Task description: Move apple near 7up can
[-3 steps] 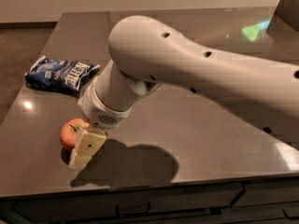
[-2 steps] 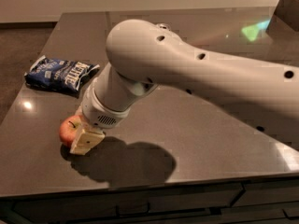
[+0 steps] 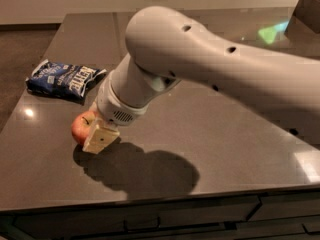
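The red apple, now near the table's front corner, will come to rest on the dark table's middle [image 3: 178,70], just in front of the 7up can, where my gripper needs to let go of it.
The red apple [image 3: 80,127] with yellowish patches is held in my gripper over the dark table [image 3: 235,134] near its front left corner. My gripper [image 3: 95,134] is down at the apple, closed on it, with the wrist above it and off to the right. The large white arm [image 3: 210,59] reaches in from the right and covers much of the table's middle. The 7up can is not in view; it may be hidden behind the arm.
A blue chip bag [image 3: 64,79] lies flat at the table's left side, behind the apple. The table's front edge [image 3: 150,196] runs well below the apple. A dark object [image 3: 307,9] stands at the far right corner.
The gripper has closed on the apple and moved a little right. The apple has moved with it; the chip bag has stayed in place.
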Controlling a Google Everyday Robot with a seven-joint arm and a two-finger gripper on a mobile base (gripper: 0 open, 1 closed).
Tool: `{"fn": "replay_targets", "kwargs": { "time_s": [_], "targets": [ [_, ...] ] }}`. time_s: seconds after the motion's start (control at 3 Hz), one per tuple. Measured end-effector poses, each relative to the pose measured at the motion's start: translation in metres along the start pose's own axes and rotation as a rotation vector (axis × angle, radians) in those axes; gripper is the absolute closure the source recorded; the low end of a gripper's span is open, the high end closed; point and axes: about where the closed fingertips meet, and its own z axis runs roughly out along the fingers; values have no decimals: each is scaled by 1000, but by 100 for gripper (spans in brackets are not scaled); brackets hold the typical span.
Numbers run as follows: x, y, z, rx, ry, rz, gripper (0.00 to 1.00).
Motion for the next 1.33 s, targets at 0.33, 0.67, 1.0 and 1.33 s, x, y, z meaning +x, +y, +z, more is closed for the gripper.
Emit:
{"fn": "replay_targets", "kwargs": {
  "time_s": [0.33,0.67,1.0,1.33],
  "targets": [
    [14,-31,-34,67,13,63,100],
    [42,-64,-62,128,47,141,100],
    [82,-102,-76,199,116,235,100],
    [120,-135,-87,276,180,330,100]
  ]
}}
